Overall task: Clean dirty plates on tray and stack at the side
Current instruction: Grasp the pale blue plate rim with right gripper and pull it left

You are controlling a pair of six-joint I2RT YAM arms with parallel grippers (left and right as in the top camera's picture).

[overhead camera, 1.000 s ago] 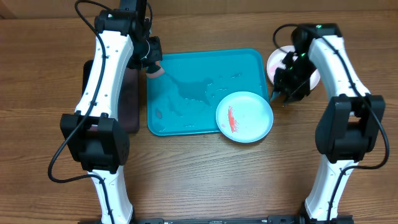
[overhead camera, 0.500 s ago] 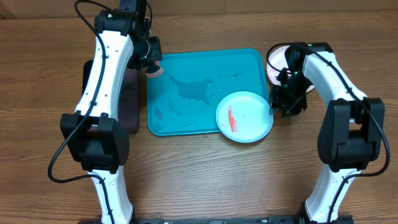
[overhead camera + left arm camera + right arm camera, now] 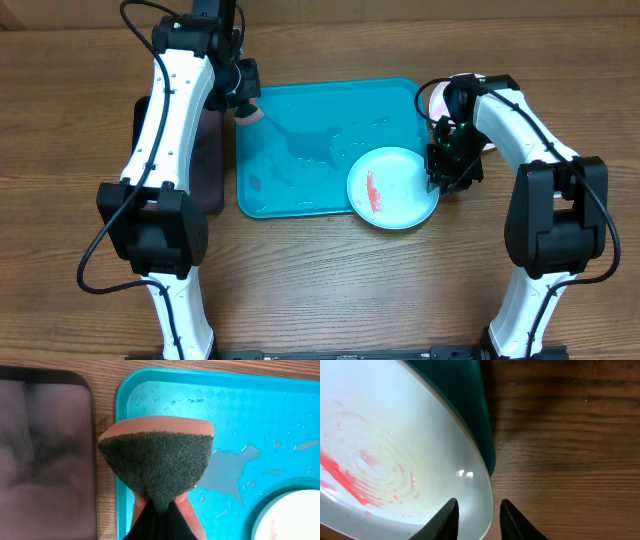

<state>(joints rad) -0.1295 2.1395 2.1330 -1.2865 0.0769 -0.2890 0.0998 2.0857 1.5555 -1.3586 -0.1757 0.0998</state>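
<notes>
The red-smeared plate sticks out over the near edge of the turquoise tray, so my right gripper needs to hold the plate's rim (image 3: pixel 435 201) and bring the plate inside before scrubbing.
A pale mint-blue plate (image 3: pixel 392 188) with a red smear lies at the near right corner of the turquoise tray (image 3: pixel 300 110), overhanging its rim. My right gripper (image 3: pixel 437 179) is at the plate's right edge. In the right wrist view its jaws (image 3: pixel 479 505) straddle the plate (image 3: pixel 380 460) rim, one finger over the dish and one outside, with gaps still showing. My left gripper (image 3: pixel 248 110) hovers over the tray's far left corner, shut on an orange sponge (image 3: pixel 155 455) with a dark green scouring face. A second plate (image 3: pixel 440 100) sits right of the tray, mostly hidden by the right arm.
A black tray (image 3: pixel 207 160) lies along the left side of the turquoise tray. Water puddles and droplets (image 3: pixel 230 467) sit on the tray floor. Bare wooden table (image 3: pixel 560 450) lies right of the tray's rim (image 3: pixel 470 405).
My right gripper has come from beside the plate at the far right down and left to the smeared plate's rim, its jaws narrowing. The left arm and sponge have stayed put.
</notes>
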